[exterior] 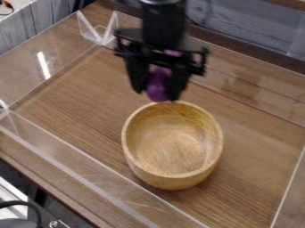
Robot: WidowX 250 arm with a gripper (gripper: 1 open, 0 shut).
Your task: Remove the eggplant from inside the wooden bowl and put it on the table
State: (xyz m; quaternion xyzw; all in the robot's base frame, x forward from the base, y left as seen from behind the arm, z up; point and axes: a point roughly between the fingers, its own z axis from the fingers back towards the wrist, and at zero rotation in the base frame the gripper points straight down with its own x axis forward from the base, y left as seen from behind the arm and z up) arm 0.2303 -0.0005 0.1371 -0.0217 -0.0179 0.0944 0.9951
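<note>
The robot's gripper should release the eggplant on the brown table [80, 87] near the white glare streak, well away from the wooden bowl. The eggplant now hangs just beyond the bowl's rim.
The purple eggplant [159, 82] hangs upright between the black fingers of my gripper [160, 87], which is shut on it and points straight down. It is held in the air just beyond the far left rim of the light wooden bowl [174, 144]. The bowl's hollow shows only bare wood grain. Below the gripper lies the brown table [84, 98]. The eggplant's stem tip is hidden by the fingers.
Low clear acrylic walls [48, 142] border the tabletop on all sides, with a clear corner bracket [98, 28] at the far left. The black arm column [163, 22] rises above the gripper.
</note>
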